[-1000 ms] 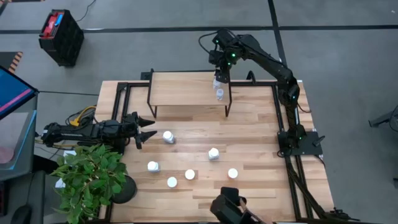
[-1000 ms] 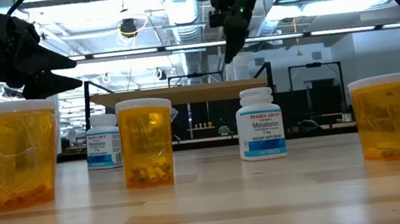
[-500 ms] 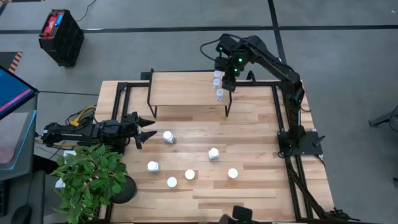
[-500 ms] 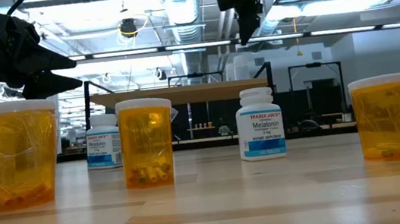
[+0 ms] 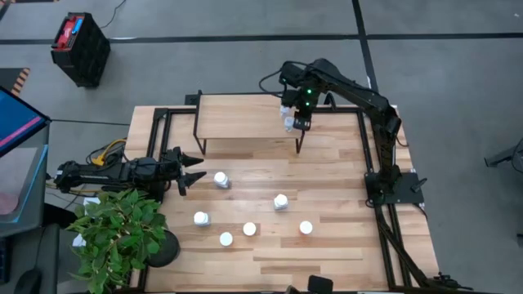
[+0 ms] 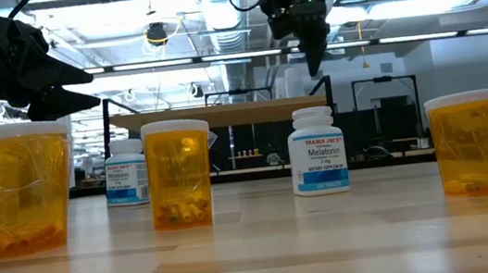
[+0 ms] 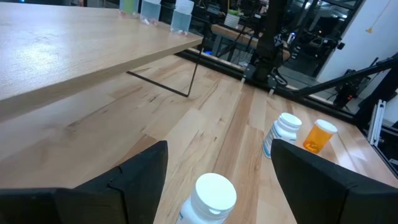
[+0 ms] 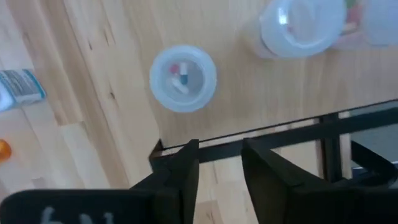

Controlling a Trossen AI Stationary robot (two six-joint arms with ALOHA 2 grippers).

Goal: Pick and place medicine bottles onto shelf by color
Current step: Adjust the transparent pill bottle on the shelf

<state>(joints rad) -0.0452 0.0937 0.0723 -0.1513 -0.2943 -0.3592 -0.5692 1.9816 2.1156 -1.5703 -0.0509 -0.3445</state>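
I need to next use my left gripper to grab the cap of the white bottle [image 5: 220,176] [image 7: 214,191] just ahead of its fingers, the one closest to the shelf.
The shelf [image 5: 245,117] stands at the table's far side. Clear bottles [image 5: 288,122] stand near its right end, seen from above in the right wrist view [image 8: 183,78]. My right gripper [image 8: 221,165] hangs over the shelf's right edge, pointing down, open with a narrow gap and nothing in it [image 5: 302,114]. White and orange medicine bottles [image 5: 280,201] stand upright on the table, among them an orange one [image 6: 178,172] and a white one [image 6: 318,151]. My left gripper [image 5: 192,170] rests open at the table's left. A white bottle [image 7: 211,193] stands just ahead of its fingers, untouched.
A potted plant [image 5: 122,237] stands at the near left corner. Black frame rails [image 5: 372,147] run along the table's sides, and the right arm's base [image 5: 392,184] sits at the right edge. On the floor beyond lies a red and black box [image 5: 79,45].
My right gripper has moved from over the shelf's far right part toward the near and right edges, ending over the shelf's right edge. The clear bottles stay standing on the shelf.
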